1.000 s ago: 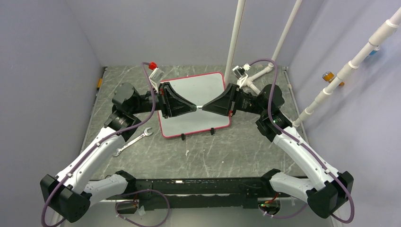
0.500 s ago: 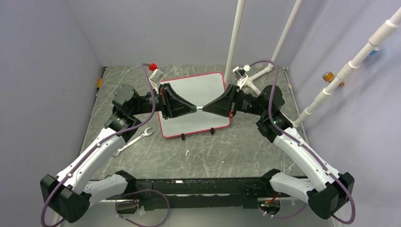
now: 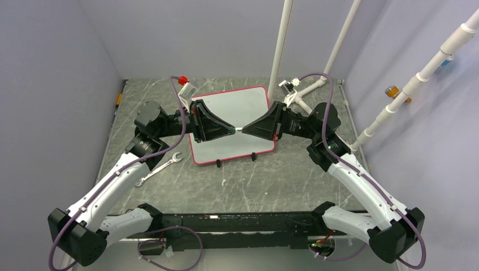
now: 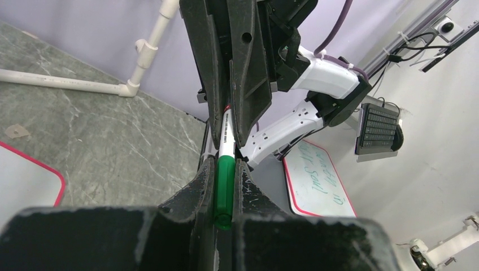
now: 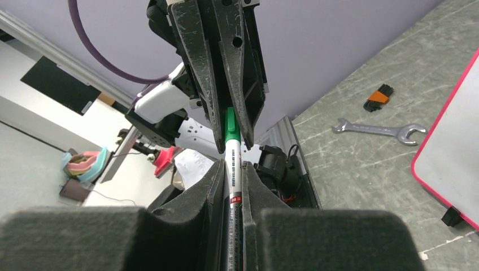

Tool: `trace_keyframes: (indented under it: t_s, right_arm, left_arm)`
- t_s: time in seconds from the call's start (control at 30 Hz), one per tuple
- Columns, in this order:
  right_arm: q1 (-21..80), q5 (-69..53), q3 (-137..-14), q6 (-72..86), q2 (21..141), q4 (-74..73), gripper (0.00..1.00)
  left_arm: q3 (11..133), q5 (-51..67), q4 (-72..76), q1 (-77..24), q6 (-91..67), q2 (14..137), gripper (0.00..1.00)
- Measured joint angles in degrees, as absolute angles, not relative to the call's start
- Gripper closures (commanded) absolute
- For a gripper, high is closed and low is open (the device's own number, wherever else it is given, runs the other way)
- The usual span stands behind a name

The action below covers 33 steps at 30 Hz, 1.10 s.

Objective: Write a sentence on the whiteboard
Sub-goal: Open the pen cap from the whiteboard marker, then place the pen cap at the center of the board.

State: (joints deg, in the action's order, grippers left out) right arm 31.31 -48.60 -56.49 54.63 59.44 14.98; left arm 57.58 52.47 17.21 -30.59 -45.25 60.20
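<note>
Next, I release the green cap with my left gripper on the bare table (image 3: 230, 189) between the whiteboard and the black front rail. The green cap is now still high above the table.
The whiteboard (image 3: 237, 104), white with a red-pink frame, lies at the table's middle back; no writing shows on it, so the sentence is not in view. Both grippers meet tip to tip high above it, holding one marker (image 3: 238, 129) level between them. My left gripper (image 3: 230, 129) is shut on the marker's green cap (image 4: 225, 186). My right gripper (image 3: 246, 129) is shut on the white barrel (image 5: 233, 175). The cap (image 5: 230, 129) sits joined to the barrel. The board's corner shows in the left wrist view (image 4: 22, 180) and its edge in the right wrist view (image 5: 457, 147).
A steel wrench (image 3: 159, 168) lies left of the board, also in the right wrist view (image 5: 379, 130), near a black-and-orange hex key set (image 5: 377, 97). White pipes (image 3: 281, 45) rise at the back right. Another board with green writing (image 4: 316, 180) stands off the table.
</note>
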Motion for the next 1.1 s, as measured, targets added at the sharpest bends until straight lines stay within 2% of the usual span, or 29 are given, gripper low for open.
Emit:
trace_keyframes:
  t_s: [0.5, 0.83, 1.1]
  right_arm:
    - [33.3, -41.7, -53.0, 50.0, 53.9, 6.7, 1.00]
    - [31.2, -39.4, -51.7, 48.8, 48.7, 3.5, 1.00]
    - [31.0, -35.6, -51.5, 45.5, 47.1, -3.4, 1.00]
  left_arm:
    - [53.4, 54.9, 19.2, -29.5, -48.4, 60.1, 1.00]
    - [50.3, 55.4, 17.4, -19.7, -48.7, 55.3, 1.00]
    - [50.2, 53.4, 5.1, -18.1, -41.0, 52.7, 1.00]
